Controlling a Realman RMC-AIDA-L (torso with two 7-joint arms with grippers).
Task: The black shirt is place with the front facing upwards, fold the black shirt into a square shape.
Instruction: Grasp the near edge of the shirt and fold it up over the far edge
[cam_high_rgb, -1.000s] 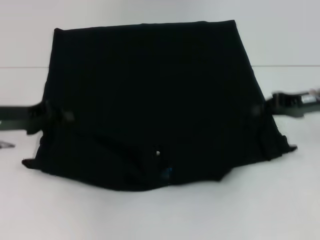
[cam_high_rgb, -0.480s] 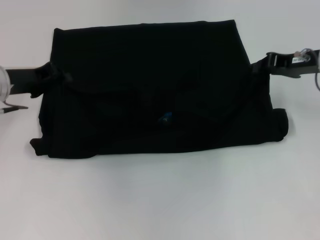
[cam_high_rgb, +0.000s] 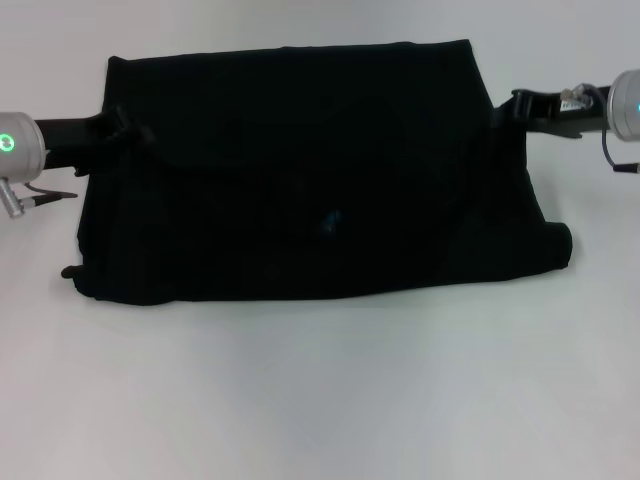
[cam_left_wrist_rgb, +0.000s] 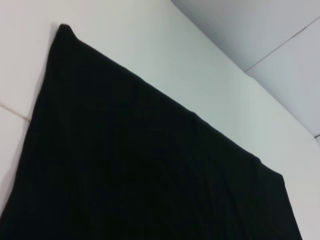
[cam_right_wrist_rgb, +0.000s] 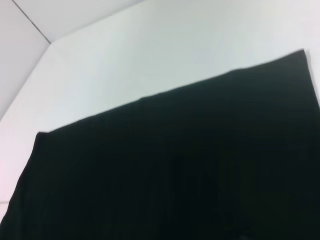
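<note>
Next, I should let go of the folded layer, once it is drawn a little farther over the shirt, with my left gripper just inside the black shirt's far corner (cam_high_rgb: 137, 98) nearest that gripper.
The black shirt (cam_high_rgb: 300, 150) lies on the white table, its near part doubled over toward the far edge, with a small blue neck label (cam_high_rgb: 330, 222) showing on the upper layer. My left gripper (cam_high_rgb: 112, 128) is at the shirt's left edge, shut on the folded layer. At the right edge my right gripper (cam_high_rgb: 503, 108) is shut on the same layer. Each wrist view shows black cloth, white table and wall, the shirt (cam_left_wrist_rgb: 125, 165) (cam_right_wrist_rgb: 175, 170) lying flat with a straight far edge. No lettering shows.
The white table (cam_high_rgb: 320, 400) spreads out in front of the shirt and to both sides. A wall seam (cam_left_wrist_rgb: 280, 47) runs beyond the far edge. Both arms reach in from the sides at the shirt's far half.
Both grippers have travelled away from me toward the far edge, dragging the near part of the shirt over itself. The blue label has moved farther back and the near edge now lies straighter.
</note>
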